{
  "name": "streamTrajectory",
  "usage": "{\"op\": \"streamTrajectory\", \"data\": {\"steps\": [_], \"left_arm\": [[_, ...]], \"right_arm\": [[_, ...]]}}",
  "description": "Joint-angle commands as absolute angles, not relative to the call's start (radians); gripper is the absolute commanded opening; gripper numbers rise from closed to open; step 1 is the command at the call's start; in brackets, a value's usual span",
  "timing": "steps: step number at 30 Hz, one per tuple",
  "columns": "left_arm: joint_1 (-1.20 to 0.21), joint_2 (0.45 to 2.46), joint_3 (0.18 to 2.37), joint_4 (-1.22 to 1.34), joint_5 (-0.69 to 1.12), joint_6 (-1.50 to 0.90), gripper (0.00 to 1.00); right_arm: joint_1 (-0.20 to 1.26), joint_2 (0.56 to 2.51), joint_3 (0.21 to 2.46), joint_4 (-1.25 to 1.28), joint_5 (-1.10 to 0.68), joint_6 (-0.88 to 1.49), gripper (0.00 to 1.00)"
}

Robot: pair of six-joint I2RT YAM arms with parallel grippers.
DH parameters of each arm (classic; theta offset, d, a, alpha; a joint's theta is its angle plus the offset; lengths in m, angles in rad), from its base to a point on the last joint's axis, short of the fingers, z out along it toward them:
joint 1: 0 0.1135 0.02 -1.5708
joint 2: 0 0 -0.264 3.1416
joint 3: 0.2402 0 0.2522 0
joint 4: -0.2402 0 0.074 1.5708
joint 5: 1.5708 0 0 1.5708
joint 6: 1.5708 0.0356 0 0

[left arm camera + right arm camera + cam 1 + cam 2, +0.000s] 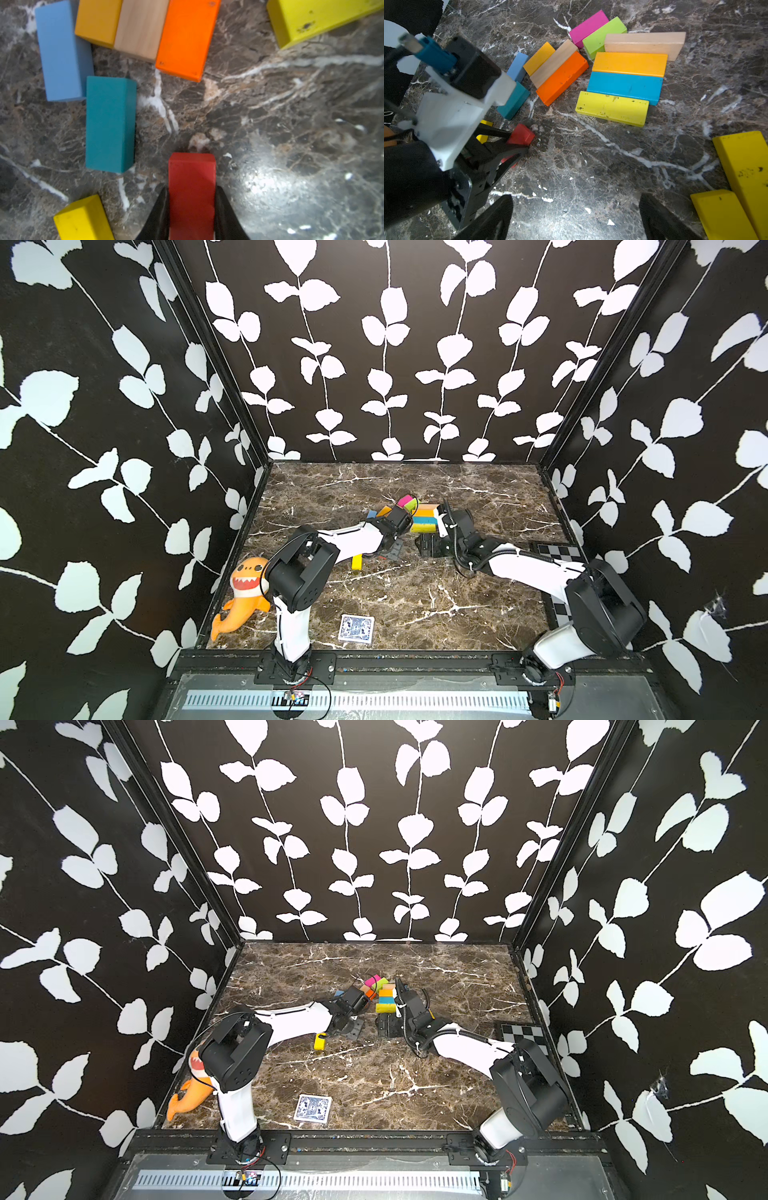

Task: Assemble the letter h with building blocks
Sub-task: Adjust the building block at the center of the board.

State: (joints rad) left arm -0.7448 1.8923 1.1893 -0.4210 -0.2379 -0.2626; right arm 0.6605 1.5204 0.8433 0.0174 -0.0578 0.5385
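Note:
The robot's left gripper holds the red block by its long sides, so it should put the block down and take its ends [192,157] before the block joins the lone yellow block.
My left gripper [192,190] is shut on a red block [192,182], its fingers pressed against both long sides, low over the marble. The right wrist view shows the same red block [521,135] in the left gripper [517,143]. Beside it lie teal [110,124], light blue [62,52], orange [187,37] and tan [141,27] blocks. A row of amber [629,64], sky-blue [625,87] and yellow [612,108] blocks lies flat, with tan [645,43], green [604,35] and pink [588,27] behind. My right gripper [576,199] stands open over bare marble, two yellow blocks [745,166] beside it.
A lone yellow block [357,562] lies near the left arm. An orange shark plush [243,593] sits at the front left, a blue card deck [356,628] near the front edge, a checkerboard [557,549] at the right wall. Both wrists stand close together mid-table.

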Motion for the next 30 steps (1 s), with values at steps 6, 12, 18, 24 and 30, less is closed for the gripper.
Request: {"op": "streamTrajectory", "data": {"steps": [6, 12, 18, 24, 30], "left_arm": [[-0.854, 1.82, 1.088, -0.423, -0.079, -0.169, 0.24], [-0.876, 1.784, 1.05, -0.473, -0.113, -0.186, 0.65], [-0.907, 1.681, 1.019, -0.465, -0.108, -0.247, 0.8], [-0.98, 1.636, 1.044, -0.471, -0.047, -0.305, 0.79], [-0.997, 1.69, 1.081, -0.434, 0.09, -0.346, 0.8]], "right_arm": [[0.634, 1.455, 0.805, 0.03, -0.041, 0.554, 0.95], [0.629, 1.447, 0.812, 0.016, -0.057, 0.559, 0.97], [0.624, 1.426, 0.809, 0.003, -0.052, 0.564, 0.98], [0.612, 1.416, 0.8, -0.001, -0.057, 0.563, 0.98], [0.591, 1.397, 0.779, 0.002, -0.054, 0.571, 0.98]]}}
